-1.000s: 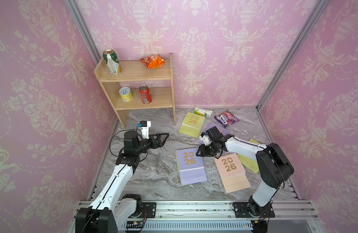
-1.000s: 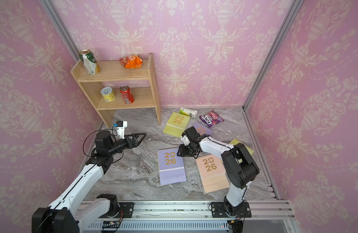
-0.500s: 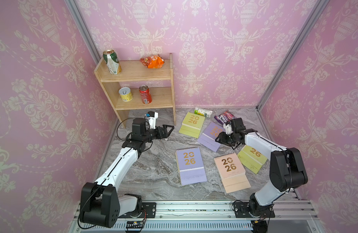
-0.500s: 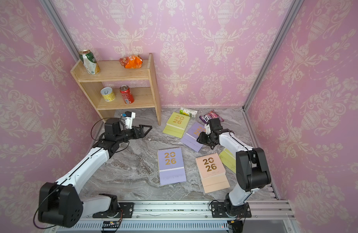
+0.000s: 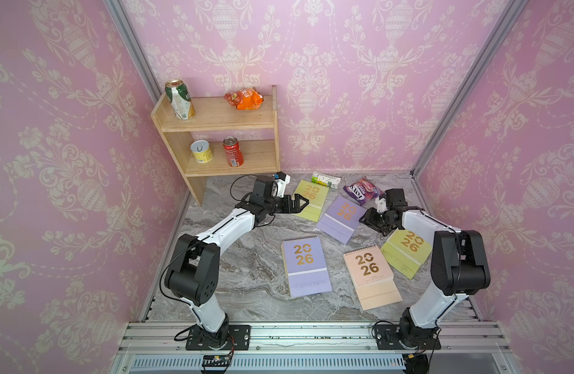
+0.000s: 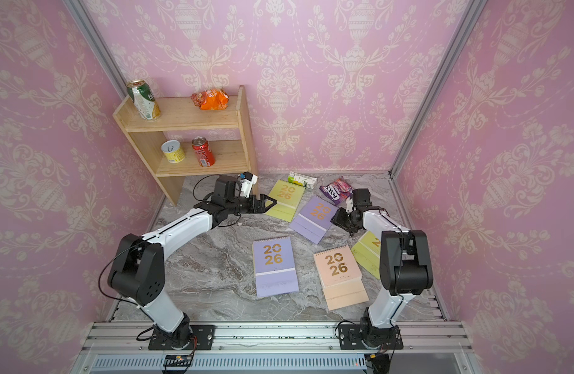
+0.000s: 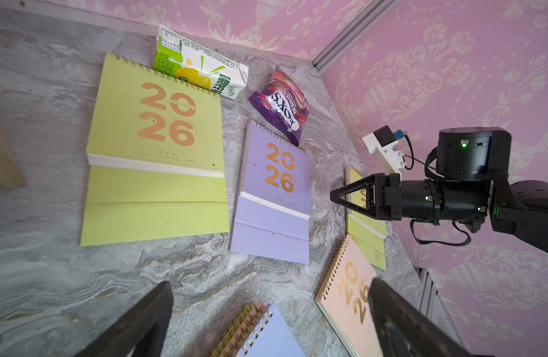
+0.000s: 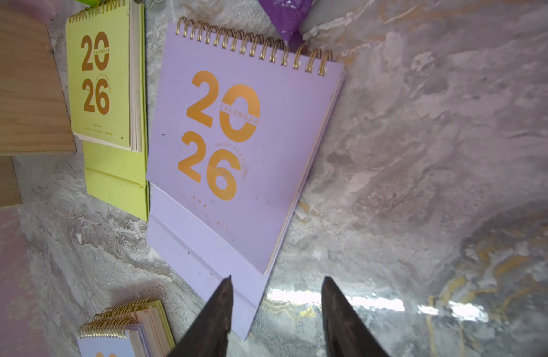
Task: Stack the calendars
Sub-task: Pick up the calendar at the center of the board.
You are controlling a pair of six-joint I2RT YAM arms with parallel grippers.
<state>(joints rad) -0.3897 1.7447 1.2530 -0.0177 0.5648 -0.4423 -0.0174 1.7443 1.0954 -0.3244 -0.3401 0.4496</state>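
Observation:
My left gripper will move to close on the middle of the tilted lilac calendar's side edge (image 5: 329, 210) (image 7: 243, 182), the one that faces the back yellow-green calendar.
Five calendar spots show on the marble floor in both top views. A yellow-green calendar (image 5: 310, 200) lies at the back, a tilted lilac calendar (image 5: 340, 215) beside it, another yellow-green calendar (image 5: 407, 252) at the right, and a peach calendar (image 5: 371, 275) in front. The front lilac calendar (image 5: 305, 265) tops a small stack (image 8: 127, 327) with peach and yellow-green layers under it. My left gripper (image 5: 303, 204) hovers wide open at the back yellow-green calendar's left edge, holding nothing. My right gripper (image 8: 276, 309) is open, low at the tilted lilac calendar's (image 8: 235, 139) near corner.
A green-white carton (image 5: 326, 179) and a purple snack packet (image 5: 360, 191) lie by the back wall, next to the calendars. A wooden shelf (image 5: 221, 126) with cans and an orange bag stands at the back left. Pink walls enclose the floor on three sides.
My left arm has reached right and back toward the back yellow-green calendar. My right gripper has swung from the floor's centre to the tilted lilac calendar's right side, uncovering it.

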